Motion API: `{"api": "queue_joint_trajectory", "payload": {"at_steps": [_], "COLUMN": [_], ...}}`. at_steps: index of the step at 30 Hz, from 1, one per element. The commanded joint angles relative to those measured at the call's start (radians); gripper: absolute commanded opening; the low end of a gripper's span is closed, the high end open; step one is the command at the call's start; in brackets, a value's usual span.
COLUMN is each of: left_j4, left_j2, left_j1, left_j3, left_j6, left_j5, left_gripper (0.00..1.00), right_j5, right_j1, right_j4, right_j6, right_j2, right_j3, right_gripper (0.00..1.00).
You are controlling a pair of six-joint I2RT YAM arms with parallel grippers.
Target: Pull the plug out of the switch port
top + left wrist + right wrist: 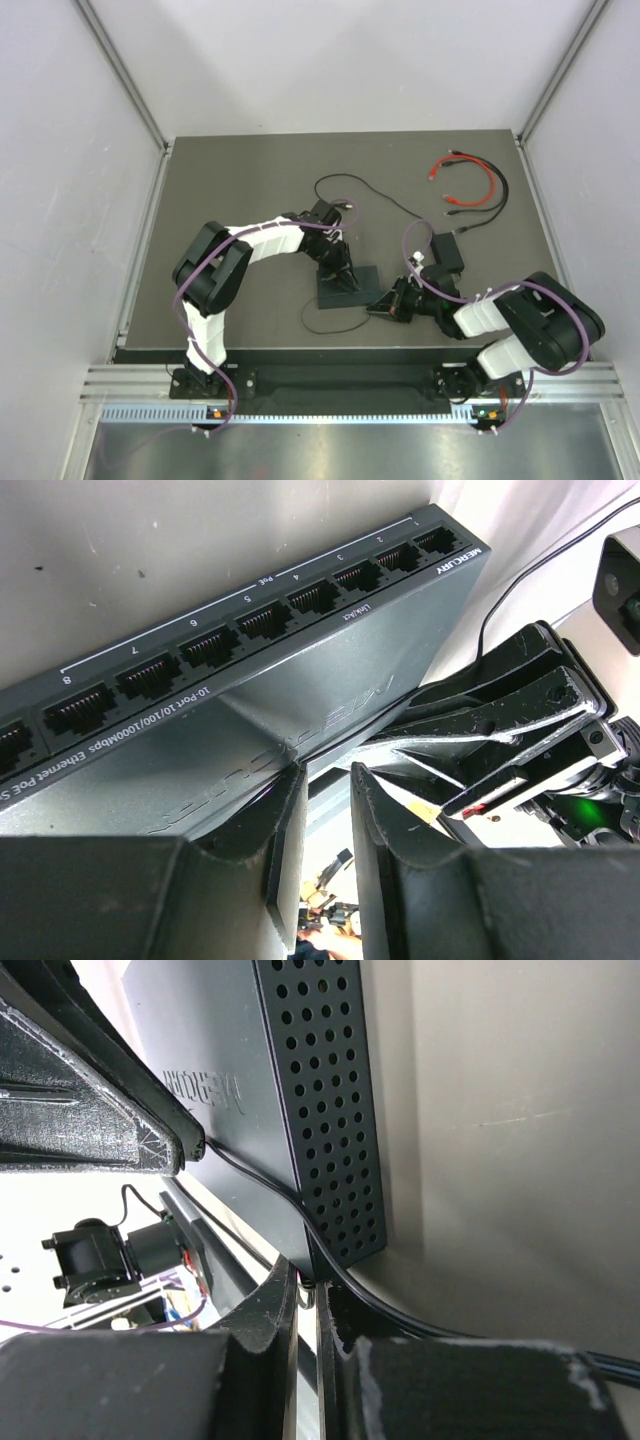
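Note:
The silvery plug is to go between the looping black cable and the table's back edge (pixel 363 160). Next, I set it down there with my right gripper.
The switch (pixel 352 287) is a flat dark grey box lying mid-table. In the left wrist view its row of numbered sockets (pixel 210 645) stands empty. My left gripper (pixel 340 266) rests its fingertips on the switch's top face (pixel 300 710), with the jaws a narrow slit apart (pixel 326 815) and nothing between them. My right gripper (pixel 388 302) is at the switch's right end. In the right wrist view it (pixel 311 1298) is shut on a small silvery plug (pixel 309 1297) at the corner below the perforated side (pixel 325 1110). The plug's thin black cable (pixel 400 1312) trails off to the right.
A black power-adapter brick (pixel 447 250) lies just right of the switch, with a thin black cable (pixel 372 196) looping behind it. Red and black patch cables (pixel 472 180) lie at the back right. Another cable loop (pixel 322 326) lies by the table's near edge.

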Motion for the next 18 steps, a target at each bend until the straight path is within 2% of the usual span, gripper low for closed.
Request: {"api": "queue_joint_trajectory", "payload": {"at_steps": [1, 4, 6, 8, 10, 13, 18], "left_j4": [0.027, 0.027, 0.029, 0.03, 0.029, 0.027, 0.012], "left_j2": [0.022, 0.028, 0.029, 0.032, 0.038, 0.048, 0.055], "left_j1": [-0.003, -0.003, -0.003, -0.003, -0.003, -0.003, -0.001], "left_j3": [-0.008, -0.008, -0.01, -0.008, -0.008, -0.007, -0.004], "left_j6": [0.005, 0.003, 0.005, 0.006, 0.005, 0.005, 0.014], "left_j5": [0.006, 0.008, 0.008, 0.011, 0.011, 0.012, 0.002], "left_gripper": [0.29, 0.29, 0.29, 0.29, 0.29, 0.29, 0.29], "right_j5": [0.077, 0.008, -0.076, -0.13, -0.144, -0.118, -0.006], "right_j1": [0.015, 0.015, 0.015, 0.015, 0.015, 0.015, 0.015], "right_j4": [-0.107, -0.147, -0.249, -0.279, -0.367, -0.537, -0.616], "right_j6": [-0.043, -0.1, -0.189, -0.246, -0.295, -0.414, -0.438], "right_j2": [-0.009, 0.011, 0.063, 0.105, 0.123, 0.131, 0.047], "right_j3": [0.008, 0.04, 0.101, 0.12, 0.146, 0.195, 0.184], "right_gripper": [0.0, 0.0, 0.0, 0.0, 0.0, 0.0, 0.0]}}
